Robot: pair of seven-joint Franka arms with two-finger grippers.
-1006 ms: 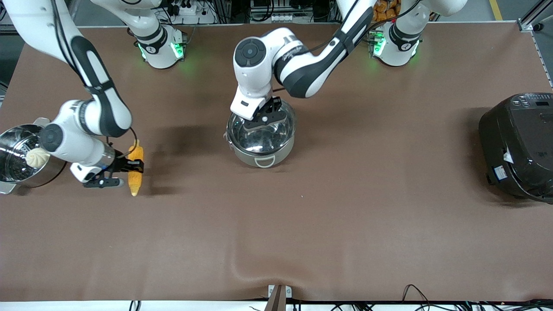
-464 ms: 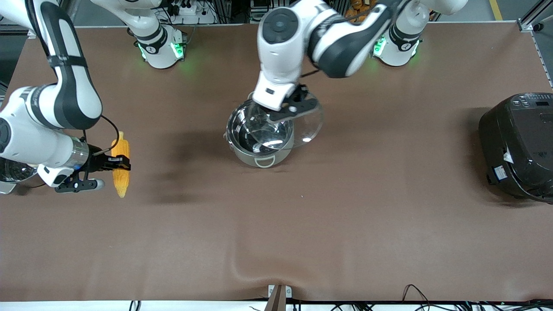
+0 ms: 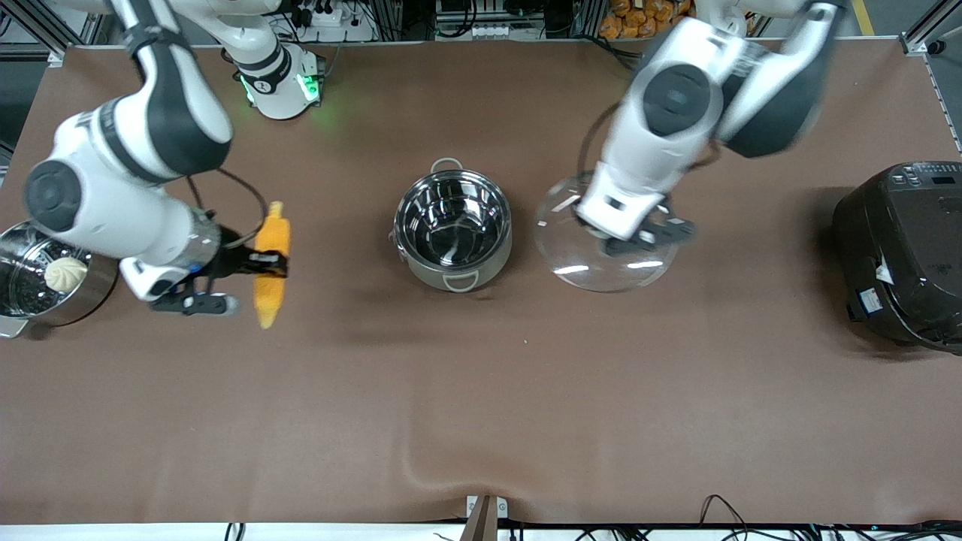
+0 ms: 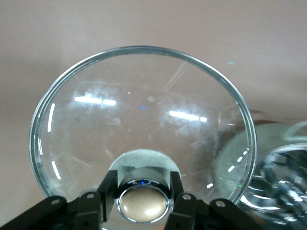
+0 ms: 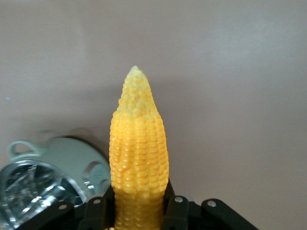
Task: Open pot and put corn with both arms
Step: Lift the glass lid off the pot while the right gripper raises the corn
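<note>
My left gripper should set the glass lid down between the shiny steel pot and the black rice cooker (image 3: 660, 273).
The shiny steel pot (image 3: 453, 230) stands open and empty mid-table; part of it also shows in the left wrist view (image 4: 280, 179) and the right wrist view (image 5: 45, 179). My left gripper (image 3: 635, 233) is shut on the bronze knob (image 4: 142, 204) of the clear glass lid (image 3: 601, 252) and holds the lid in the air over bare table beside the pot, toward the left arm's end. My right gripper (image 3: 263, 264) is shut on the yellow corn (image 3: 270, 263) and holds it in the air between the pot and the steamer pot. The corn's tapered tip (image 5: 135, 76) points away from the gripper.
A steel steamer pot (image 3: 90, 289) with a white bun (image 3: 65, 273) stands at the right arm's end of the table. A large black rice cooker (image 3: 902, 252) stands at the left arm's end. The brown table cover (image 3: 481, 391) has a wrinkle near the front camera.
My left gripper has lifted the lid off the pot and carried it toward the left arm's end. My right gripper has lifted the corn off the table and moved it toward the pot.
</note>
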